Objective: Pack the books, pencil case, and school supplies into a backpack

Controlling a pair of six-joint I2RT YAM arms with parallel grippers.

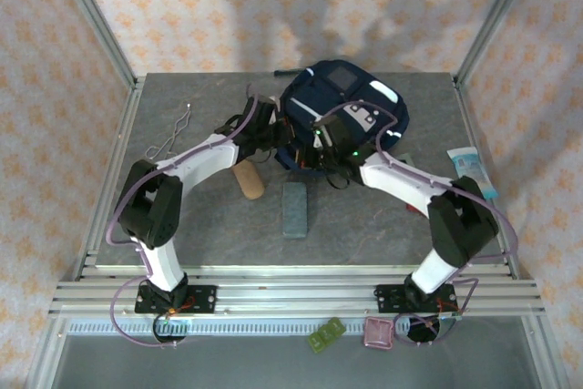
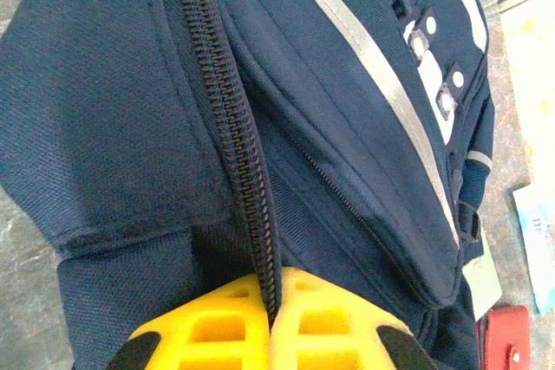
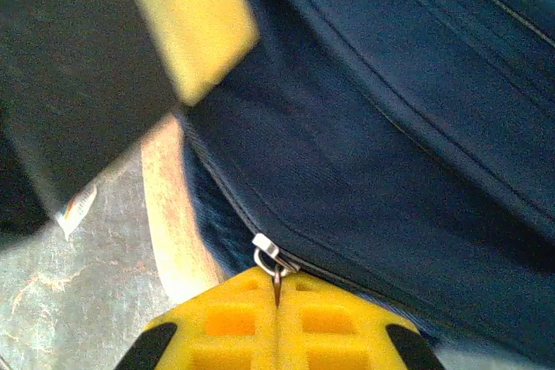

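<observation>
Next, my right gripper releases the metal zipper pull at the navy backpack's near edge (image 1: 332, 156), on the side of the white patch.
The navy backpack (image 1: 351, 107) lies at the back middle of the table. My left gripper (image 1: 273, 129) is at its left edge, shut on the dark zipper band (image 2: 251, 179) of the backpack (image 2: 113, 110). My right gripper (image 1: 323, 143) is at the near edge and shut on the metal zipper pull (image 3: 276, 264) of the backpack (image 3: 390, 127). Of the school supplies, a tan oblong case (image 1: 247, 179) and a grey-blue flat case (image 1: 295, 209) lie on the table in front of the backpack. A small grey-green square piece (image 1: 324, 334) sits on the near ledge. The books are hidden.
Thin metal forceps (image 1: 171, 134) lie at the back left. A pale blue-and-white packet (image 1: 472, 170) lies at the right edge. A small pink piece (image 1: 378, 332) sits on the near ledge. A red item (image 2: 503, 335) lies beside the backpack. Metal frame posts surround the table.
</observation>
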